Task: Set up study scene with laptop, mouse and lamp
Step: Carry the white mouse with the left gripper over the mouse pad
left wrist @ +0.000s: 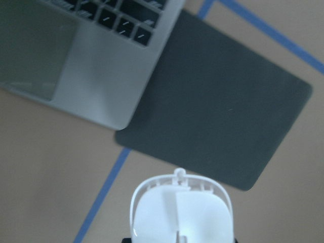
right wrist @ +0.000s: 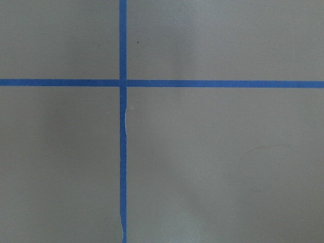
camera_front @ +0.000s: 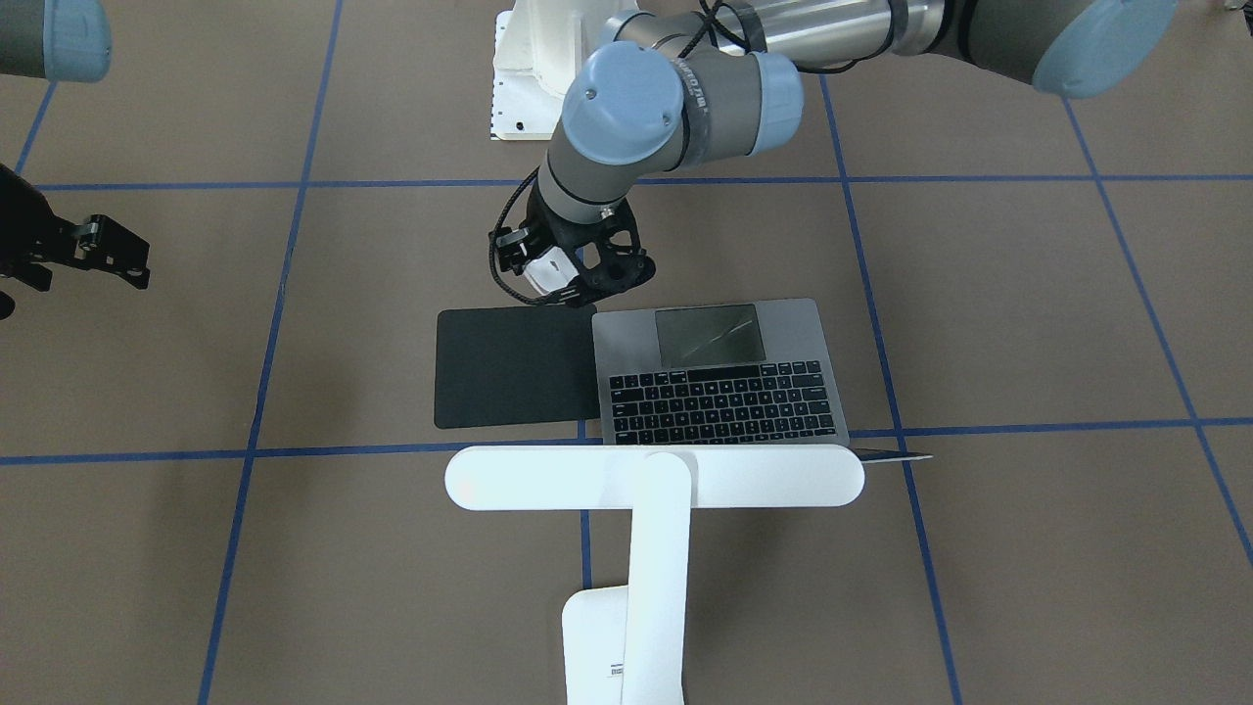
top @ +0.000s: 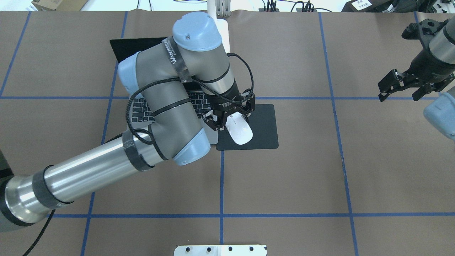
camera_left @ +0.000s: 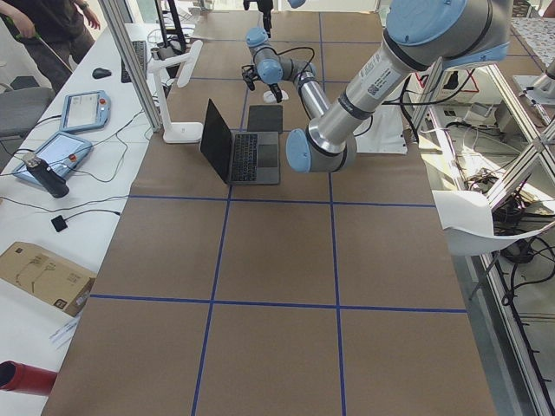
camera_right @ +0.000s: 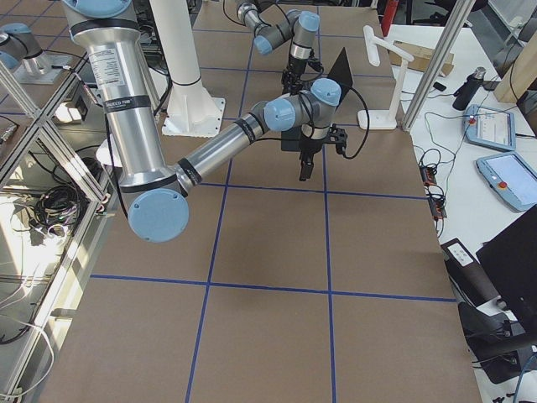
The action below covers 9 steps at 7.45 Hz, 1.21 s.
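Observation:
The robot's left gripper should release the white mouse on the middle of the black mat (camera_front: 524, 368) (left wrist: 213, 105) beside the laptop.
The space-grey laptop (camera_front: 719, 372) lies open on the brown table, its lid towards the lamp; my left arm hides most of it in the overhead view, where some keys (top: 139, 109) show. The white T-shaped lamp (camera_front: 654, 477) stands behind the laptop, its bar over the hinge. My left gripper (top: 230, 118) is shut on the white mouse (top: 240, 131) and holds it above the near edge of the black mat (top: 263, 122) beside the laptop. In the left wrist view the mouse (left wrist: 181, 212) sits at the bottom, over bare table just off the mat's edge. Far to the right, my right gripper (top: 401, 93) hangs open, holding nothing.
A white bolted pedestal (camera_front: 524, 78) stands at the robot's side of the table. Blue tape lines cross the brown surface. A side table with tablets (camera_left: 82, 108) and a person runs along the left side in the exterior left view.

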{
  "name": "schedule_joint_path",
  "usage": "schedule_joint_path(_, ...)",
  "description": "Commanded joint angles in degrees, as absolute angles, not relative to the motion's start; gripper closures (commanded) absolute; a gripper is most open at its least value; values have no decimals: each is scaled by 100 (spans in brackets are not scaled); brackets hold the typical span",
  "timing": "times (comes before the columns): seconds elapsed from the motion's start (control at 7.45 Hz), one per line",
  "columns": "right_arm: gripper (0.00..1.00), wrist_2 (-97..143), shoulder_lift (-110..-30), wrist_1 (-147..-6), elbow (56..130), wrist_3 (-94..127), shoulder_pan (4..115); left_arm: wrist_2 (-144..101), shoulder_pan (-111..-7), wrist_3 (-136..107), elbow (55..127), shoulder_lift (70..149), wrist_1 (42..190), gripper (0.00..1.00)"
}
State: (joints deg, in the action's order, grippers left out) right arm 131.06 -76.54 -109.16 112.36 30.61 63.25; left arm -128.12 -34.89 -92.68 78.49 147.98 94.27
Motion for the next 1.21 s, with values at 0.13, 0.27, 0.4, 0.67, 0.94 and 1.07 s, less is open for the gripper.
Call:
schedule_joint_path(0.13,0,13104,-7629,-10916,11171,3067,6337,-11859,-3209,-8159,5997,15994,9431,83)
schedule_joint_path(0.27,0,13104,-7629,-10916,11171,3093,6337,-11639,-3121,-7930,5933,15961,9439,83)
schedule_joint_path(0.4,0,13104,-7629,-10916,11171,3102,6337,-11532,-3042,-7562,5767,15970,9439,83)
schedule_joint_path(0.67,0,13104,-7629,-10916,11171,3120,6328,-11278,-2971,-7149,5582,15978,9431,83)
schedule_joint_path(0.94,0,13104,-7646,-10916,11162,3129,6328,-11127,-2944,-6979,5484,15979,9431,85)
schedule_joint_path(1.07,0,13113,-7646,-10916,11162,3129,6328,-11075,-2944,-6970,5467,15979,9439,85)
